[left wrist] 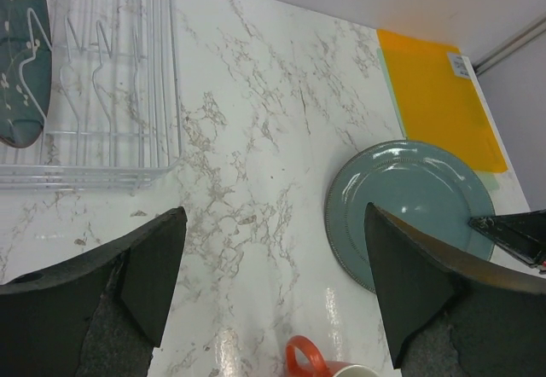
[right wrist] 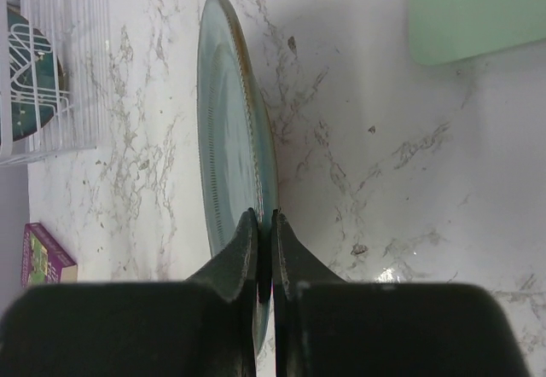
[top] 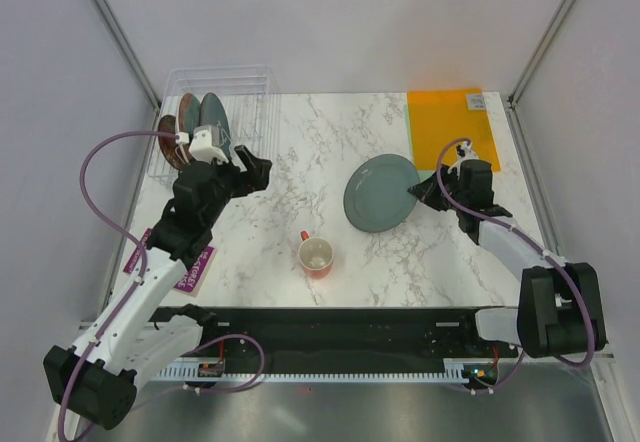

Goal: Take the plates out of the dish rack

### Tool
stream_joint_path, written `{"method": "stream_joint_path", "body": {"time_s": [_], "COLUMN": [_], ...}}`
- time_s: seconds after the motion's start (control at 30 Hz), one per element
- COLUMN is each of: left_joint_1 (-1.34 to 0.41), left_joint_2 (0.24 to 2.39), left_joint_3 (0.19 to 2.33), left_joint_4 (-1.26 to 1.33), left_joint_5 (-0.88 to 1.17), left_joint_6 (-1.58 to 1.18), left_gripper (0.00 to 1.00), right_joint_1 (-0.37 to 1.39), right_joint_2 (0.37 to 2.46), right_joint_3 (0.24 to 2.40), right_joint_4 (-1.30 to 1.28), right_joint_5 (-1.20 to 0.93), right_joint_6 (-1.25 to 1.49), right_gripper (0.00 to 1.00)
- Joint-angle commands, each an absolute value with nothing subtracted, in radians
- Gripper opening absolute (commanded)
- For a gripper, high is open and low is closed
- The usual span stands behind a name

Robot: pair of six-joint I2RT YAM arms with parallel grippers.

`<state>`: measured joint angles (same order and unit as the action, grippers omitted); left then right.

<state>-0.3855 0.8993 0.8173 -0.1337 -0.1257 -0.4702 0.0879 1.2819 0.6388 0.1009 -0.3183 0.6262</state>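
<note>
The grey-green plate will go down from my right gripper on the marble (top: 377, 183) (right wrist: 328, 95) next to the corner of the orange sheet that is nearest the mug.
The grey-green plate (top: 382, 192) is right of the table's middle, and my right gripper (top: 432, 190) is shut on its right rim. The right wrist view shows both fingers pinching that rim (right wrist: 264, 219), with the plate (right wrist: 230, 138) seen edge-on, low at the marble; I cannot tell if it rests there. The clear dish rack (top: 250, 97) stands at the back left, holding a dark teal plate (top: 213, 122), a brown one and a brown-edged teal one. My left gripper (top: 255, 172) is open and empty beside the rack's near right corner, over bare marble (left wrist: 271, 223).
A small red mug (top: 316, 255) stands near the front middle. A flat orange sheet (top: 450, 127) lies at the back right. A purple card (top: 190, 267) lies at the front left. The walls of the enclosure close in the back and sides.
</note>
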Motion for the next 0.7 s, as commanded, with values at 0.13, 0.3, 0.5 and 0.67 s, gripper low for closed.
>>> {"method": "stream_joint_path", "body": {"time_s": [0.13,0.3,0.5,0.67], "left_joint_1": [-0.38,-0.377,-0.377,-0.377], "left_joint_2": [0.876,0.859,0.861,0.864], "left_joint_3": [0.816,0.808,0.814,0.819], "left_joint_4": [-0.143,-0.155,-0.182,-0.199], "left_joint_5": [-0.163,-0.169,-0.198,-0.207], "left_joint_6": [-0.423,-0.423,-0.393,-0.385], "left_gripper": [0.91,0.91,0.91,0.91], "right_joint_1": [0.091,0.092,0.091,0.091], "right_joint_2": [1.432,1.517,1.626,1.707], "right_joint_3": [0.635,0.666,0.725,0.79], "right_joint_4": [0.157,0.163,0.112,0.063], "right_joint_5": [-0.244,-0.184,-0.108,-0.051], "right_joint_6": [0.591,0.575,0.561,0.555], "right_gripper": [0.0,0.0,0.02,0.04]}}
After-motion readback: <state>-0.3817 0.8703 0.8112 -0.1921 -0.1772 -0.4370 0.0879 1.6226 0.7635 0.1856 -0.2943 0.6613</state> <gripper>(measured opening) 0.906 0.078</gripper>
